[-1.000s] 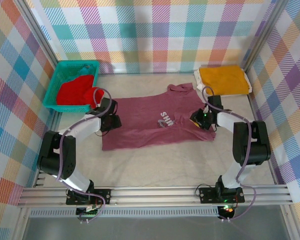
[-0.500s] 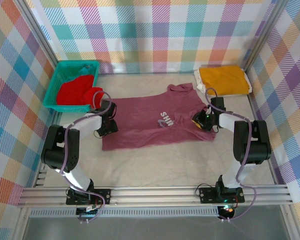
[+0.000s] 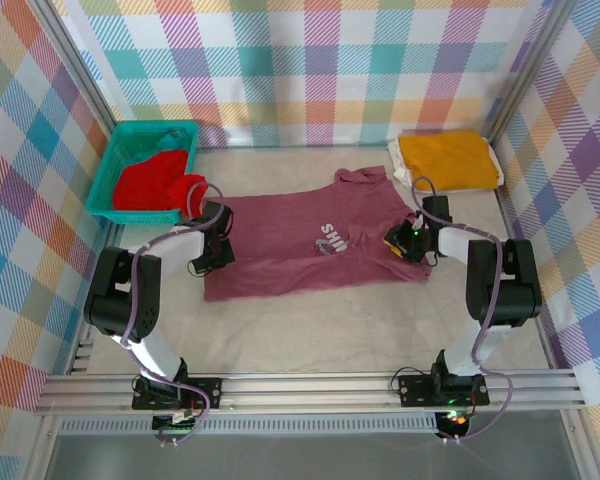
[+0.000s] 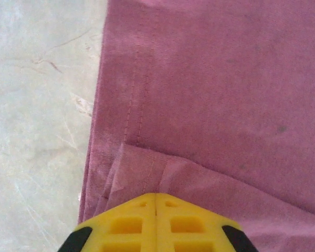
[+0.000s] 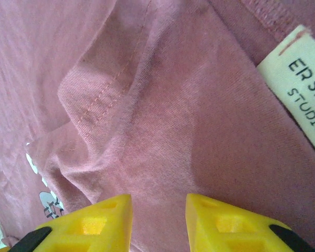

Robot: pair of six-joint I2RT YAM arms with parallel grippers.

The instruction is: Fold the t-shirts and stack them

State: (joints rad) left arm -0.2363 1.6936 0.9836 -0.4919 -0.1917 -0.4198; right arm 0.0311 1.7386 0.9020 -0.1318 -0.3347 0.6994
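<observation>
I should open my left gripper, pinch the flap nearer its corner (image 4: 131, 167) and pull it to the maroon t-shirt's hem, because the flap's corner falls short of that hem.
The maroon t-shirt (image 3: 300, 245) lies spread flat in the middle of the table, its whitish print (image 3: 330, 238) facing up. My left gripper (image 3: 212, 260) sits at the shirt's left edge. In the left wrist view its yellow fingers (image 4: 156, 195) are pressed together, with the maroon cloth lying flat at their tips. My right gripper (image 3: 398, 240) rests on the shirt's right side near the collar. Its jaws (image 5: 158, 202) stand apart over wrinkled maroon cloth beside the neck label (image 5: 304, 94). The yellow-orange t-shirt (image 3: 448, 160) lies folded at the back right. The bright red t-shirt (image 3: 152, 185) is bunched in the basket.
The teal plastic basket (image 3: 120, 150) stands at the back left, close to my left arm. Checked walls enclose the table on three sides. Bare table (image 3: 320, 330) runs between the maroon shirt and the arm bases.
The left gripper's jaws have closed on the maroon shirt's left edge, after the arm shifted slightly left. The right gripper has barely moved.
</observation>
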